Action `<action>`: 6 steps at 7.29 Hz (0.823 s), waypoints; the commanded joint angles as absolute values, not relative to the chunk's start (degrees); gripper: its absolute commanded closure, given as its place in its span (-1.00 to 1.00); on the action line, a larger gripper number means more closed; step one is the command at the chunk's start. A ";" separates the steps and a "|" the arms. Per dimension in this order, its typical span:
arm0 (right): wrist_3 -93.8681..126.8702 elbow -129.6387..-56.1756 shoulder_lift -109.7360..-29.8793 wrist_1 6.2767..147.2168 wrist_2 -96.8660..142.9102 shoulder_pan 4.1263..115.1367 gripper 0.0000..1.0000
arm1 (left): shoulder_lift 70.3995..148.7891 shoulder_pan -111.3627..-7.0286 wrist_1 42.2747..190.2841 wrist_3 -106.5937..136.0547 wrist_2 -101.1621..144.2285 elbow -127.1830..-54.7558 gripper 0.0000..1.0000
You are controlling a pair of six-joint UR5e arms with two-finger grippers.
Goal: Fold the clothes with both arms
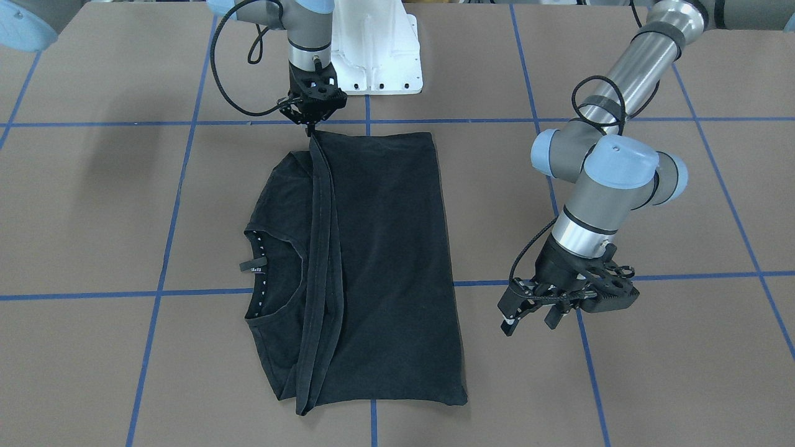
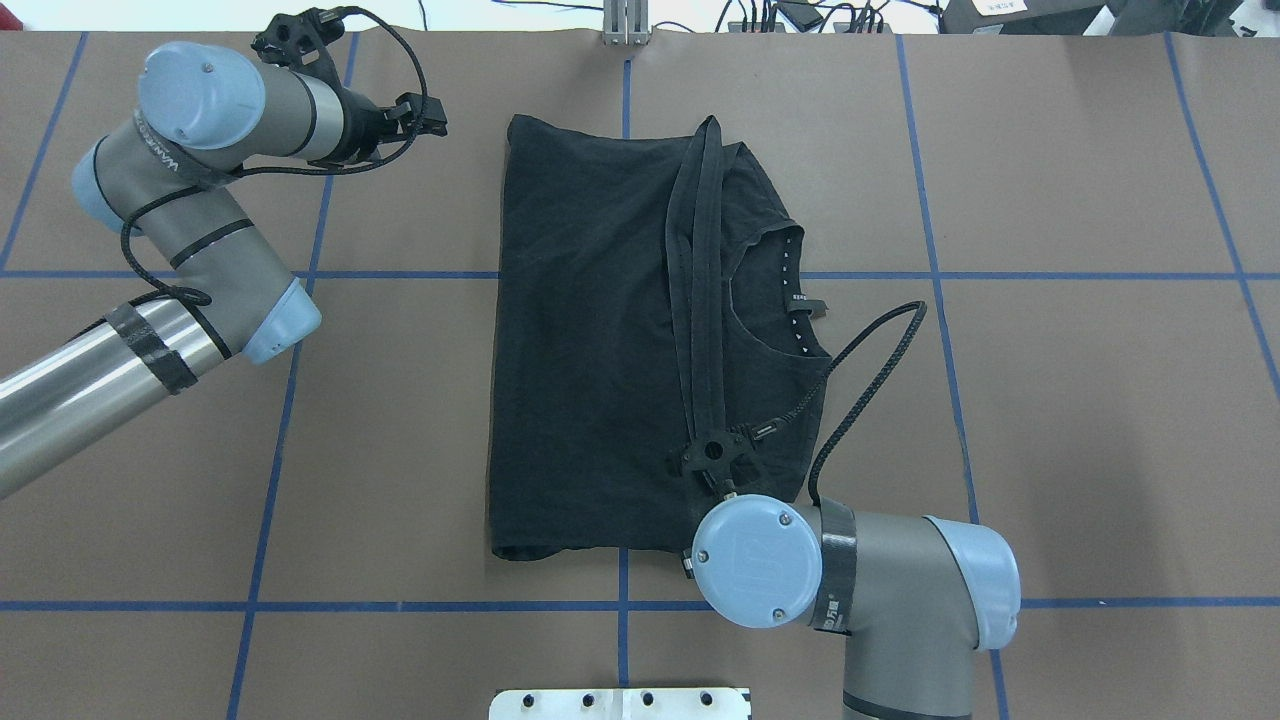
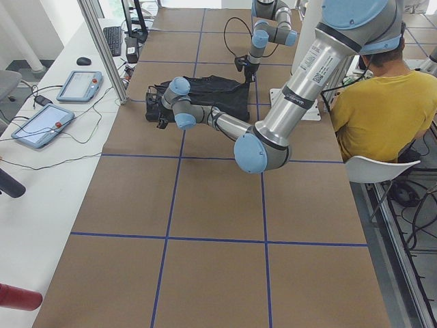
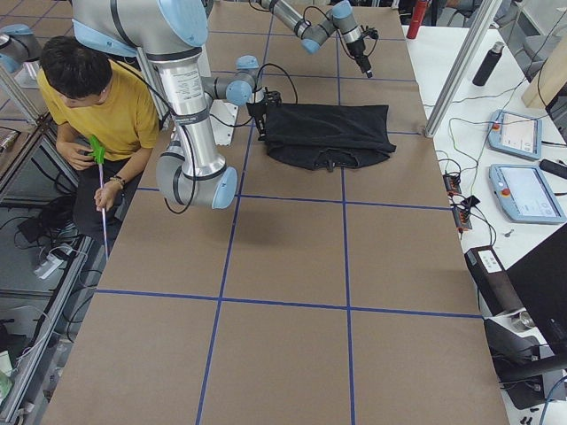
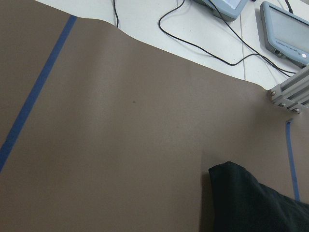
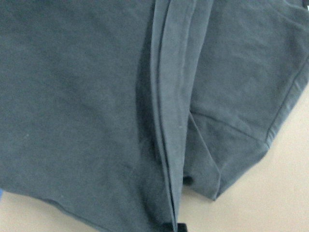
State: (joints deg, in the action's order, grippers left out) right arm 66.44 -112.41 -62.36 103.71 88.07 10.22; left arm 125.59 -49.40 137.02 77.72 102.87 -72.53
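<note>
The robot's right gripper pinches the doubled hem edge at its very end, so it should open, grab the cloth's fold farther in and pull (image 1: 320,161) it toward the collar.
The black T-shirt (image 1: 385,261) lies flat on the brown table, folded lengthwise, collar and neck tag showing; no logo print shows. It also shows in the overhead view (image 2: 590,350). My right gripper (image 1: 309,129) stands at the shirt's end nearest the robot base, shut on the doubled hem edge, which runs as a ridge along the shirt (image 6: 164,121). In the overhead view it (image 2: 712,452) sits over the shirt's near right part. My left gripper (image 1: 531,320) is open and empty, apart from the shirt, beside its far corner (image 5: 256,203); it also shows in the overhead view (image 2: 432,112).
The white base mount (image 1: 379,49) stands just behind the right gripper. Blue tape lines (image 1: 683,276) grid the table. A person in yellow (image 4: 97,106) sits by the robot's side. Tablets (image 4: 523,190) and cables lie beyond the far table edge, by an aluminium post (image 2: 625,20).
</note>
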 commanded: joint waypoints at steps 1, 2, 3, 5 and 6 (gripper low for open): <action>78.88 -113.20 -65.56 104.06 86.41 5.29 1.00 | 125.60 -49.39 137.02 79.45 102.83 -72.60 -1.00; 80.84 -113.29 -65.57 104.06 86.48 4.75 1.00 | 125.68 -49.39 137.02 79.54 102.83 -72.60 -1.00; 81.12 -113.55 -65.31 104.06 86.57 5.09 0.93 | 125.60 -49.39 137.02 79.54 102.83 -72.60 -1.00; 81.03 -114.34 -65.48 104.06 86.84 6.67 -0.99 | 125.68 -49.39 136.93 79.54 102.83 -72.60 -1.00; 79.99 -114.35 -65.39 104.06 87.27 8.07 -1.00 | 125.68 -49.39 136.93 79.54 102.83 -72.51 -1.00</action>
